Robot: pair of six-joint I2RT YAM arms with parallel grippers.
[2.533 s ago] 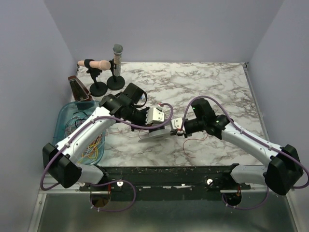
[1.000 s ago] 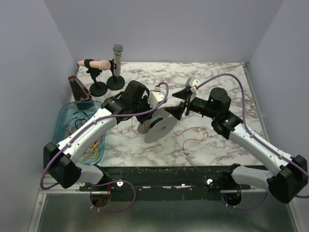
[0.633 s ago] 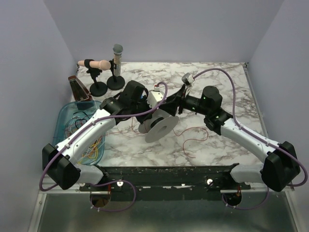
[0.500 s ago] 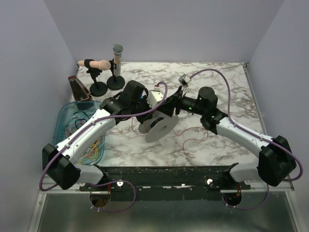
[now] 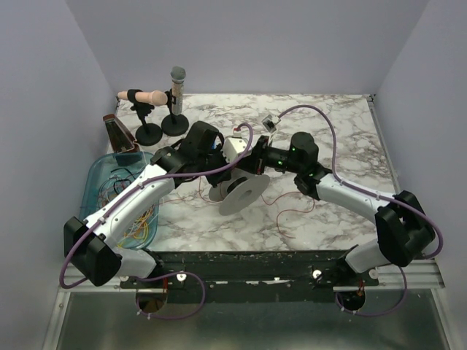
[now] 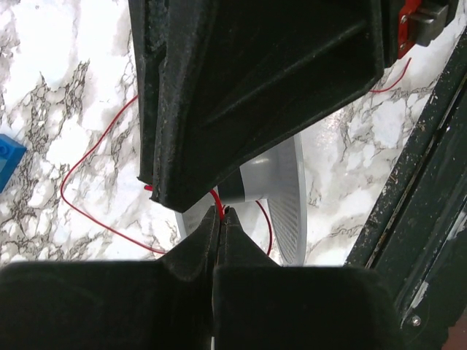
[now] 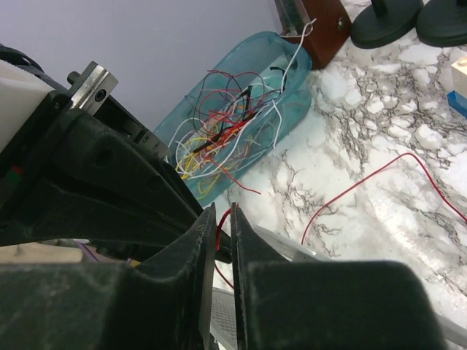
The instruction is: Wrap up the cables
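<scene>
The grey spool tilts while both my grippers meet at the red cable, so next my left gripper opens and grabs the spool's edge point(image 6: 182, 224) to straighten it.
A thin red cable point(image 5: 293, 211) loops over the marble right of the pale grey spool point(image 5: 239, 195), which hangs tilted under the arms. In the left wrist view my left gripper point(image 6: 221, 213) is shut on the red cable point(image 6: 216, 200) just in front of the spool point(image 6: 283, 191). My right gripper point(image 7: 223, 213) meets it from the right. Its jaws stand a narrow gap apart, with the red cable point(image 7: 221, 226) running between them and not pinched. From above, both grippers point(image 5: 246, 168) crowd together over the spool. More coloured cables point(image 7: 226, 127) lie tangled in the blue tray point(image 5: 95, 179).
Two microphones on black stands point(image 5: 175, 120) and a brown block point(image 5: 117, 133) stand at the back left. The blue tray point(image 7: 292, 58) lies along the left wall. A small blue and white brick point(image 7: 458, 86) sits on the marble. The black front rail point(image 5: 255, 262) borders the near edge.
My right gripper has swung left up to the left gripper, and its jaws have narrowed slightly to a slim gap around the red cable. The left gripper and spool barely moved.
</scene>
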